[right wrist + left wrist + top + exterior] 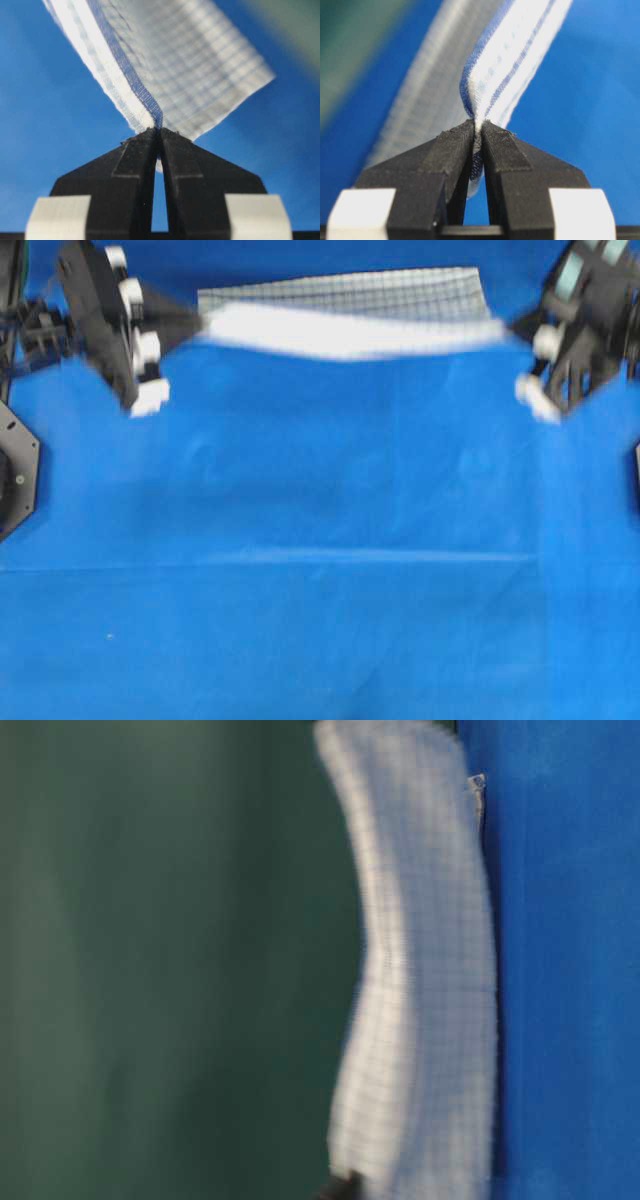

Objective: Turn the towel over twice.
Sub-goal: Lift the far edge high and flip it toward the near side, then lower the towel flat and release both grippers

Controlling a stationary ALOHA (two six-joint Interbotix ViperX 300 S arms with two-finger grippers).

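Observation:
Next, my left gripper lets go of the towel's corner on the blue cloth at its faint crease line (196, 556), on that gripper's side.
The towel (350, 315), white with faint checks and a blue hem, hangs stretched between my two grippers at the far side of the blue surface, lifted off it. My left gripper (200, 318) is shut on its left corner; in the left wrist view the black fingertips (457, 145) pinch the blue-striped hem of the towel (510, 55). My right gripper (512, 330) is shut on the right corner, where the towel (175, 65) fans out from the pinched tips (159, 132). At table level the towel (420, 980) hangs as a blurred checked sheet.
A plain blue cloth (320, 570) covers the table, with a faint crease line across its middle. Black arm bases stand at the left edge (15, 470) and the right edge (634, 475).

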